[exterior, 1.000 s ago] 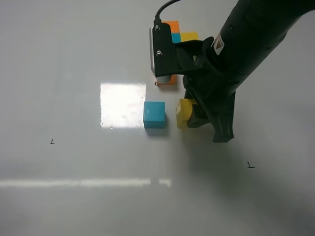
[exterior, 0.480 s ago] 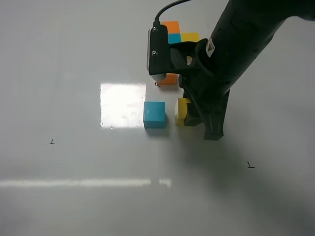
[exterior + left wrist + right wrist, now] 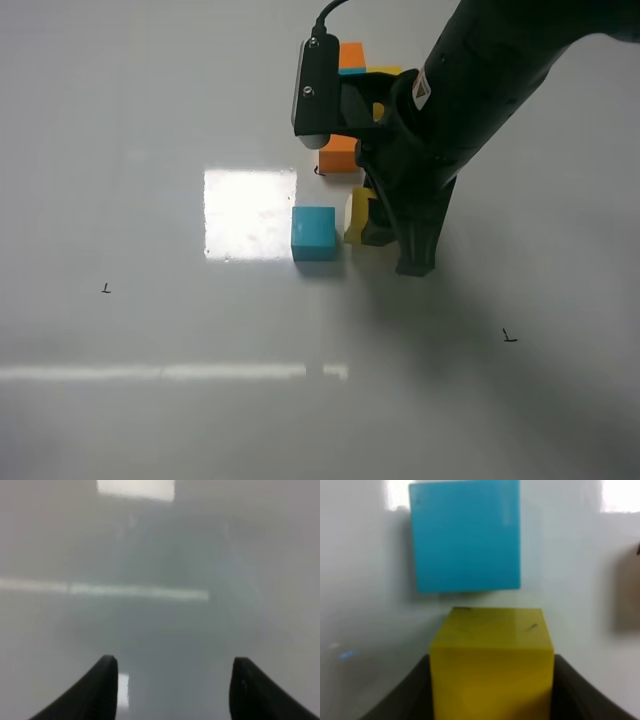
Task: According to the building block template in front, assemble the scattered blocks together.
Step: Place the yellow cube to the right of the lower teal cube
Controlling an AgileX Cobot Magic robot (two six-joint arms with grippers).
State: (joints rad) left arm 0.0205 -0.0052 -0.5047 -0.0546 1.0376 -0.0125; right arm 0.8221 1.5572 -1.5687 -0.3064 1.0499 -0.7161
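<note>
Next, my right gripper lets go of the yellow cube onto the white table, where it will sit flush (image 3: 349, 243) (image 3: 457, 627) against the near side of the teal cube.
My right gripper (image 3: 372, 222) is shut on the yellow cube (image 3: 356, 214) and holds it just right of the teal cube (image 3: 314, 233), with a small gap between them. In the right wrist view the yellow cube (image 3: 492, 662) sits between the fingers, with the teal cube (image 3: 465, 535) straight ahead. The loose orange cube (image 3: 338, 154) lies behind them, partly under the wrist camera. The building block template (image 3: 353, 58) is at the back, mostly hidden by the arm. My left gripper (image 3: 172, 680) is open and empty over bare table.
The white table (image 3: 150, 400) carries a bright glare patch (image 3: 250, 213) left of the teal cube. Small black marks sit at the left (image 3: 106, 289) and the right (image 3: 509, 336). The right arm (image 3: 480, 70) covers the back right.
My right gripper has carried the yellow cube to the left, closer to the teal cube. The teal and orange cubes have not moved.
</note>
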